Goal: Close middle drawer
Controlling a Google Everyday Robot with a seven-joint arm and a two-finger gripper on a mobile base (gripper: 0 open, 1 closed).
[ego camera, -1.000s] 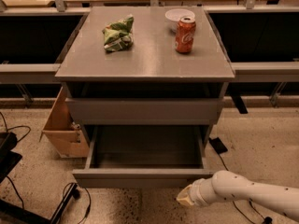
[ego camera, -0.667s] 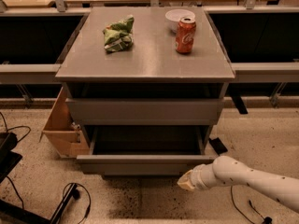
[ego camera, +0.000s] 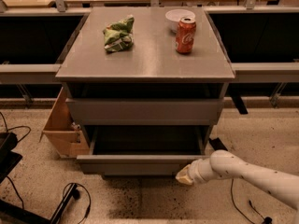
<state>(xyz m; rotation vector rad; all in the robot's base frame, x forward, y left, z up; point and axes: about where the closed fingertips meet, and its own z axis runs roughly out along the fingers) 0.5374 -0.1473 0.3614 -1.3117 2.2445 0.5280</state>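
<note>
The middle drawer, now partly pulled out, will be let go by my gripper, shut in the grey cabinet (ego camera: pixel 145 148), below the closed grey drawer front.
The middle drawer (ego camera: pixel 135 164) is a grey handleless drawer low in the grey cabinet (ego camera: pixel 145 55). It stands partly pulled out, and its shallow dark tray shows behind the flat front. My gripper (ego camera: pixel 185 176) is at the right end of the drawer front, against or just touching its lower right corner. The white arm (ego camera: pixel 252 174) comes in from the lower right. A closed grey drawer front (ego camera: pixel 145 111) sits above the open one.
On the cabinet top lie a green crumpled bag (ego camera: pixel 118 33), a red soda can (ego camera: pixel 185 35) and a white bowl (ego camera: pixel 180 17). A cardboard box (ego camera: pixel 63 127) stands at the cabinet's left. Black cables (ego camera: pixel 70 195) run over the floor at the lower left.
The open drawer has slid back into the cabinet and sticks out less than before. My gripper and arm have moved back with its front, toward the cabinet.
</note>
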